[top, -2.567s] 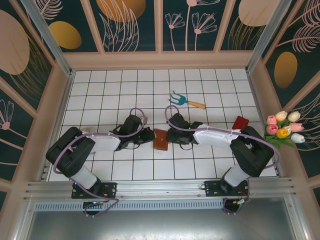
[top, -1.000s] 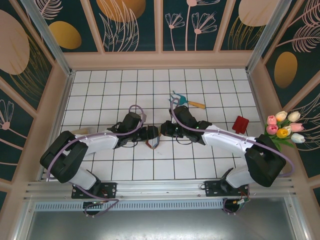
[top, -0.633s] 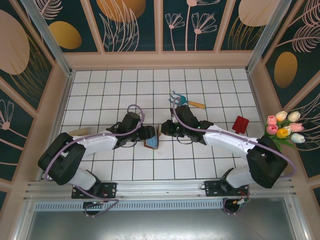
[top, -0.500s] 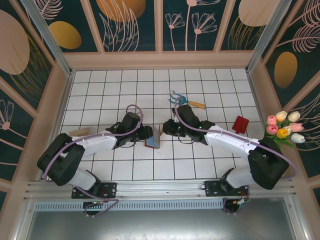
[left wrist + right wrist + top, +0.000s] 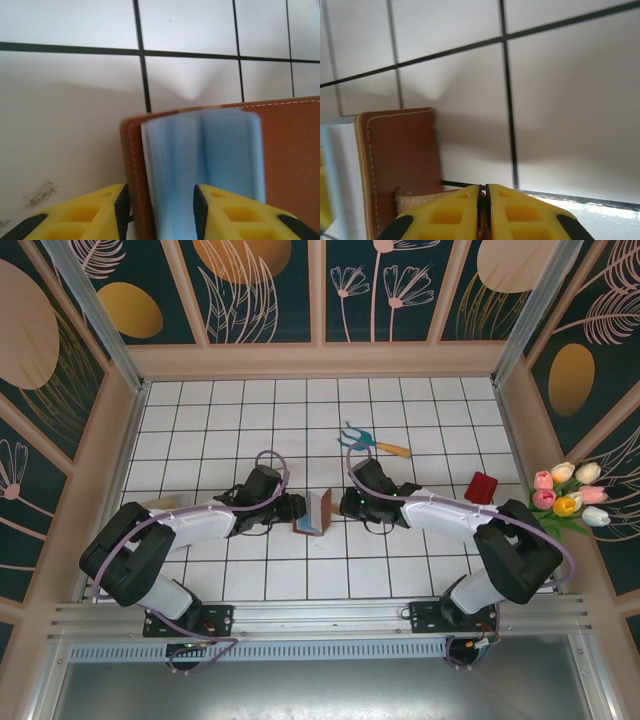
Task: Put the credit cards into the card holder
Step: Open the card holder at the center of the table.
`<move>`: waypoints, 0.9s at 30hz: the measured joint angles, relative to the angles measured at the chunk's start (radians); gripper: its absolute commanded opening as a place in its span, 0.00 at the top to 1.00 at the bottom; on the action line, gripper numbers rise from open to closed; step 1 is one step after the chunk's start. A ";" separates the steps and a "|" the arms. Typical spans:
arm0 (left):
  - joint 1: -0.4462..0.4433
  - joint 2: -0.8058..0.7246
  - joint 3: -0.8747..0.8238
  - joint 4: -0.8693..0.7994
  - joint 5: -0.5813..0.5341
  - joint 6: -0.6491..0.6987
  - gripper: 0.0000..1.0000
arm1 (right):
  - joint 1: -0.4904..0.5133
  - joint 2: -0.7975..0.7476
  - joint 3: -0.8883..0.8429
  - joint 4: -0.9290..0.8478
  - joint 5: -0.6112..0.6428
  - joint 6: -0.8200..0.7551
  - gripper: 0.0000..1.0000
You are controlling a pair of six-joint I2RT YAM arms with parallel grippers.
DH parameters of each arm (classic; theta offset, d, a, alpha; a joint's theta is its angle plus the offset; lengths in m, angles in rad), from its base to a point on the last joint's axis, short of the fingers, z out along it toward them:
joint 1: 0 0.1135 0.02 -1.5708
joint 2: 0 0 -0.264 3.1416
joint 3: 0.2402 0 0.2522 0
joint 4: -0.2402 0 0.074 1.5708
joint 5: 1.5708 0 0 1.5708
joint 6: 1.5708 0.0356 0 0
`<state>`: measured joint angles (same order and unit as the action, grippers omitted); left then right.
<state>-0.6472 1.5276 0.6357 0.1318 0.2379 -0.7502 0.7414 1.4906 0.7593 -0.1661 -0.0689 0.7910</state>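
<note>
My left gripper is pinching the pale blue lining together with the card holder's leather side (image 5: 140,192). It should keep holding both while my right gripper spreads the card holder.
The card holder (image 5: 310,524) is a reddish-brown leather wallet in the middle of the tiled floor, held partly open between both arms. My left gripper (image 5: 296,508) is open around its left flap. In the left wrist view the yellow fingers (image 5: 100,210) of that gripper (image 5: 162,200) stand apart on either side of the brown leather wall (image 5: 131,165) and the pale blue lining (image 5: 200,155). My right gripper (image 5: 343,504) is shut from the other side, with a thin brown edge between the pads of the gripper (image 5: 483,192). A brown panel (image 5: 400,160) stands to its left. A red credit card (image 5: 481,486) lies far right. A tan card (image 5: 157,504) peeks out beside the left arm.
A blue-headed garden fork (image 5: 372,443) lies behind the right arm. A bunch of tulips (image 5: 566,496) leans on the right wall. Wooden walls (image 5: 320,360) enclose the white tiled floor (image 5: 230,420).
The left jaws have opened around the wallet's flap. The right gripper has drawn a little to the right, and the wallet now stands wider open than a second ago.
</note>
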 measured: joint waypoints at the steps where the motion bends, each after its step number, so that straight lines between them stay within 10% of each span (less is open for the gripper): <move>1: 0.000 0.002 0.000 0.003 0.013 0.003 0.53 | -0.001 0.007 -0.006 -0.001 0.004 0.002 0.86; 8: 0.000 0.041 0.001 0.028 0.083 0.017 0.40 | -0.006 0.019 -0.042 0.004 0.020 0.012 0.81; 13: 0.000 0.079 0.020 0.021 0.094 0.019 0.69 | -0.009 0.016 -0.051 0.005 0.025 0.025 0.66; 20: 0.000 0.069 0.023 0.021 0.087 0.016 0.75 | -0.009 -0.114 -0.039 -0.023 0.080 0.033 0.52; 27: 0.000 0.043 0.011 0.056 0.087 -0.021 0.73 | 0.014 -0.203 0.001 0.071 0.039 0.039 0.75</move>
<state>-0.6472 1.5711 0.6464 0.1875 0.3252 -0.7715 0.7551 1.2873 0.7605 -0.0956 -0.0299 0.8303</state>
